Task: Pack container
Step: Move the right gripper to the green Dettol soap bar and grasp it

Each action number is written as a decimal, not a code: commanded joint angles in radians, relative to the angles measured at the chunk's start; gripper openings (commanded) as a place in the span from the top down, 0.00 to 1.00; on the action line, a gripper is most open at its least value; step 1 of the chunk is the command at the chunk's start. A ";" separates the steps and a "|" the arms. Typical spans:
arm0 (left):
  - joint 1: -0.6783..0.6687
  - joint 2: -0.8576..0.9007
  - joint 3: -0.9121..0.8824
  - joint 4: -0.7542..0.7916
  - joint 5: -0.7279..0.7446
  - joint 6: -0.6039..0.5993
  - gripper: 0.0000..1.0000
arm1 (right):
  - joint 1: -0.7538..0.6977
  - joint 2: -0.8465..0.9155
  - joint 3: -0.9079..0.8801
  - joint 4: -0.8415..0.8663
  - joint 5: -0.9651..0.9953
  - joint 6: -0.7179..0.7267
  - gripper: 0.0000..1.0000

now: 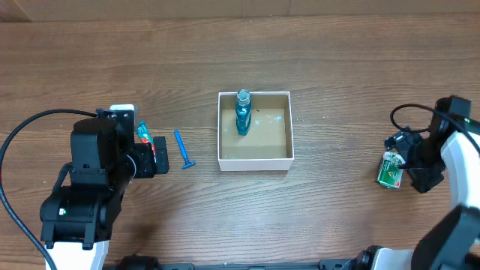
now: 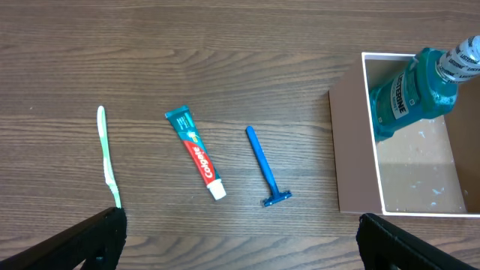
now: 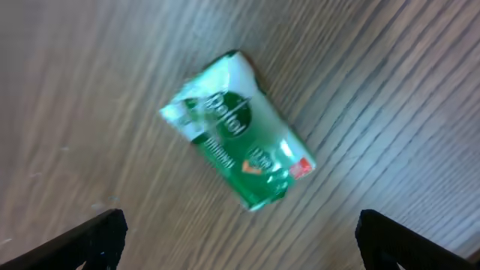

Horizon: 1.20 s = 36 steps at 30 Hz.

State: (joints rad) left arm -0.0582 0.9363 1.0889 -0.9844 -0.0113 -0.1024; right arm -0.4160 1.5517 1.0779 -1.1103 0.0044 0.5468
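The middle of the green soap packet (image 1: 391,170) (image 3: 238,133) is next for my right gripper, which should close across it with its fingers against the packet's long sides.
The container (image 1: 255,155) is a square white-walled box with a brown bottom at the table's middle; it also shows in the left wrist view (image 2: 352,150). A blue mouthwash bottle (image 1: 243,112) stands inside it, also seen in the left wrist view (image 2: 409,94). Left of the box lie a blue razor (image 1: 182,150) (image 2: 264,165), a toothpaste tube (image 2: 196,152) and a pale green toothbrush (image 2: 107,154). My left gripper (image 2: 240,247) is open above the bare wood near them. A green soap packet (image 1: 389,170) (image 3: 238,127) lies at the right. My right gripper (image 3: 238,244) is open above it.
The left arm's body (image 1: 94,180) covers part of the toothpaste tube and the toothbrush in the overhead view. The right arm's black cable (image 1: 409,112) loops near the soap packet. The table's far edge runs along the top.
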 commanded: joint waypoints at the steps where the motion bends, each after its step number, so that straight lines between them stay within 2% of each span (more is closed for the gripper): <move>1: 0.006 -0.002 0.020 0.000 0.001 -0.006 0.00 | -0.004 0.068 -0.004 0.023 0.036 -0.032 0.00; 4: 0.006 -0.002 0.020 -0.007 0.001 -0.005 0.00 | -0.005 0.094 -0.005 0.068 0.089 -0.094 0.00; 7: 0.006 -0.002 0.020 -0.011 0.002 -0.006 0.00 | -0.005 0.094 -0.005 0.121 0.092 -0.238 0.00; 14: 0.006 -0.002 0.020 -0.010 0.001 -0.006 0.00 | -0.004 0.095 -0.093 0.212 0.079 -0.374 0.00; 19: 0.006 -0.002 0.020 -0.009 0.001 -0.006 0.00 | -0.004 0.095 -0.204 0.311 0.069 -0.394 0.00; 27: 0.006 -0.002 0.020 -0.007 0.001 -0.006 0.00 | -0.004 0.095 -0.259 0.384 0.070 -0.399 0.02; 28: 0.006 -0.002 0.020 -0.006 0.001 -0.006 0.00 | -0.004 0.095 -0.259 0.385 0.069 -0.399 0.05; 31: 0.006 -0.002 0.020 -0.006 0.002 -0.006 0.00 | -0.004 0.095 -0.259 0.392 0.069 -0.398 0.27; 36: 0.006 -0.002 0.020 -0.006 0.002 -0.006 0.00 | -0.004 0.095 -0.259 0.401 -0.007 -0.398 0.37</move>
State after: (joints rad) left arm -0.0582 0.9363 1.0889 -0.9962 -0.0113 -0.1024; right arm -0.4183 1.6447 0.8421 -0.7177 0.0563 0.1516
